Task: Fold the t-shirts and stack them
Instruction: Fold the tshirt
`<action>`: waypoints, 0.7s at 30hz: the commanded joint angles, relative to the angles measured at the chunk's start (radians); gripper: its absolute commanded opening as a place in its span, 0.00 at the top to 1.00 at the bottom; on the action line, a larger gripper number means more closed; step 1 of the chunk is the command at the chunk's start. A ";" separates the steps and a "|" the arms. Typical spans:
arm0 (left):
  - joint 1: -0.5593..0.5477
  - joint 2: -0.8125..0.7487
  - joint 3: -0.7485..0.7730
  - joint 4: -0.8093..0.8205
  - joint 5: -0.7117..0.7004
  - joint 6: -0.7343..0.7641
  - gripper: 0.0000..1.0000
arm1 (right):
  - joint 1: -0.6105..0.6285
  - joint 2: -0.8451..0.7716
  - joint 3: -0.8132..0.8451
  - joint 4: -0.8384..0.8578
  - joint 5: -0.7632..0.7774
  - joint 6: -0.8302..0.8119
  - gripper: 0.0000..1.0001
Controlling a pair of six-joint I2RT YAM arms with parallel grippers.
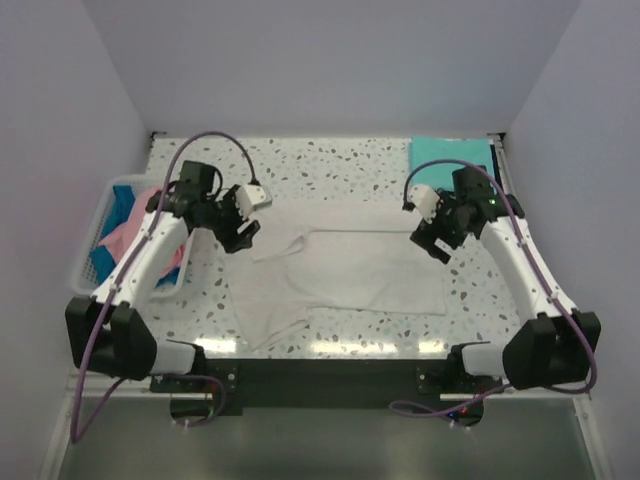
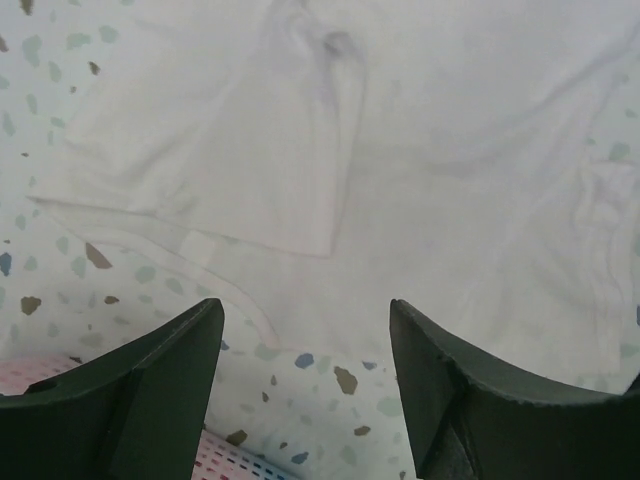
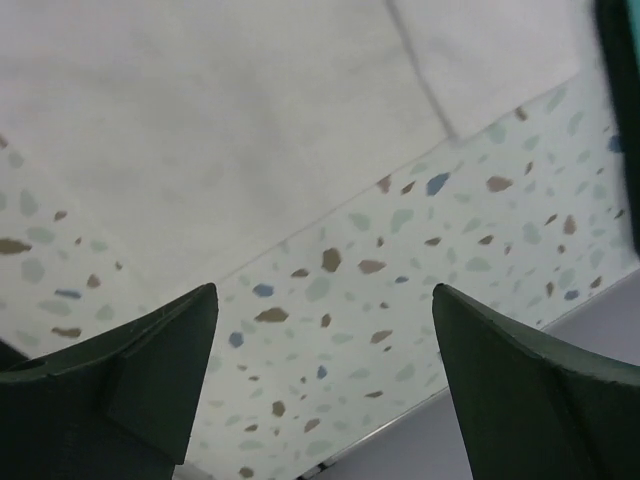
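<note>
My left gripper should move next to the near-side sleeve of the white t-shirt and close on the sleeve's outer corner (image 1: 251, 344) (image 2: 616, 370), by the near edge of the table.
A white t-shirt (image 1: 340, 265) lies spread on the speckled table, one sleeve folded inward at its left. It fills the upper part of the left wrist view (image 2: 400, 180) and the top of the right wrist view (image 3: 220, 110). My left gripper (image 1: 240, 232) is open and empty above the shirt's left edge (image 2: 305, 310). My right gripper (image 1: 437, 243) is open and empty above the shirt's right edge (image 3: 325, 295). A folded teal t-shirt (image 1: 450, 155) lies at the back right. Pink (image 1: 128, 240) and blue (image 1: 122, 200) shirts sit in the basket at left.
A white lattice basket (image 1: 92, 235) stands at the table's left edge, beside the left arm. Walls close in the back and both sides. The table's right edge shows in the right wrist view (image 3: 480, 420).
</note>
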 commanded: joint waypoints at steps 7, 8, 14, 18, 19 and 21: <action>-0.149 -0.350 -0.474 -0.081 -0.042 0.240 0.32 | 0.046 -0.231 -0.338 -0.147 0.021 -0.101 0.20; -0.173 -0.366 -0.499 -0.058 -0.058 0.224 0.33 | 0.050 -0.236 -0.356 -0.144 0.030 -0.099 0.23; -0.217 -0.390 -0.564 -0.053 -0.074 0.169 0.35 | 0.082 -0.301 -0.496 -0.105 0.090 -0.116 0.39; -0.218 -0.386 -0.582 -0.027 -0.088 0.146 0.36 | 0.102 -0.302 -0.579 0.001 0.147 -0.119 0.39; -0.217 -0.381 -0.585 -0.022 -0.092 0.143 0.36 | 0.102 -0.298 -0.584 0.017 0.147 -0.111 0.39; -0.220 -0.377 -0.591 -0.016 -0.102 0.135 0.36 | 0.102 -0.294 -0.587 0.056 0.139 -0.099 0.42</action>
